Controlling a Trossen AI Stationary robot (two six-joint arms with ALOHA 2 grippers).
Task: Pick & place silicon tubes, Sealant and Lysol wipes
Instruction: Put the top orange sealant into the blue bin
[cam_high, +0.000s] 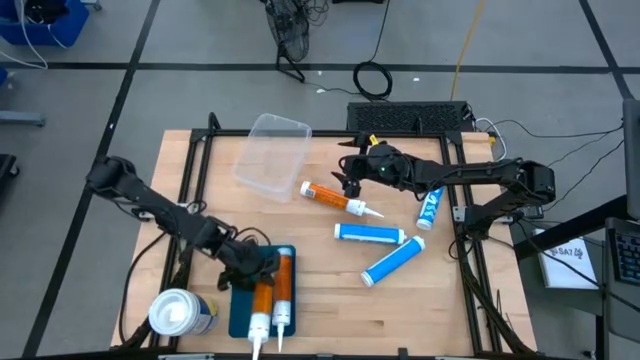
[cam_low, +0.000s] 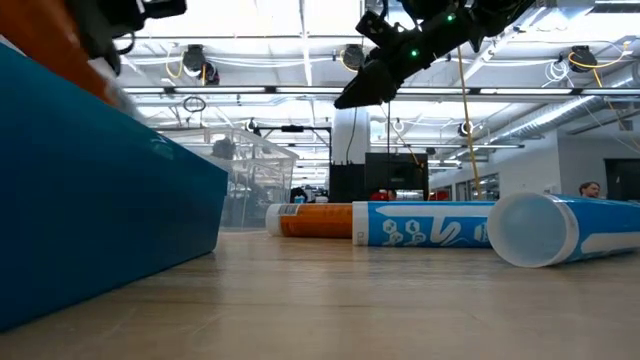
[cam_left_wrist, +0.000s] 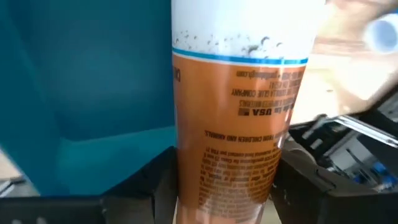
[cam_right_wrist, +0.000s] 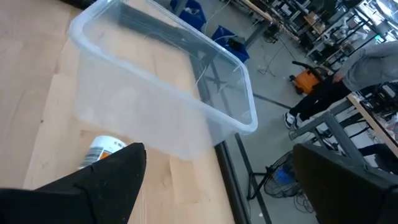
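Note:
Next, I let go of the orange sealant tube, now held over the bin, with my left gripper in the blue bin (cam_high: 272, 299), right up against the other orange tube.
My left gripper (cam_high: 254, 268) is shut on an orange sealant tube (cam_high: 262, 300) over the blue bin (cam_high: 238, 312) at the near left. A second orange tube (cam_high: 284, 285) lies in the bin beside it. The Lysol wipes canister (cam_high: 180, 312) stands upright left of the bin. My right gripper (cam_high: 350, 182) hangs open above the flat end of a third orange tube (cam_high: 335, 198) that lies on the table; that end (cam_right_wrist: 102, 149) shows beside the left finger in the right wrist view. Three blue-and-white tubes (cam_high: 370, 234), (cam_high: 392, 262), (cam_high: 430, 208) lie on the table at the right. My left gripper pinches the orange tube's body (cam_left_wrist: 230, 168) between its two fingers (cam_left_wrist: 158, 180), one on each side. It comes slanting down from the table's far left. The tube's white nozzle end (cam_high: 257, 340) points toward the near edge. The tube is tilted above the bin's wall (cam_low: 100, 200).
A clear plastic container (cam_high: 272, 152) sits at the far middle of the table, just left of my right gripper. Bare wood lies between the bin and the blue tubes. People stand in the room beyond the table.

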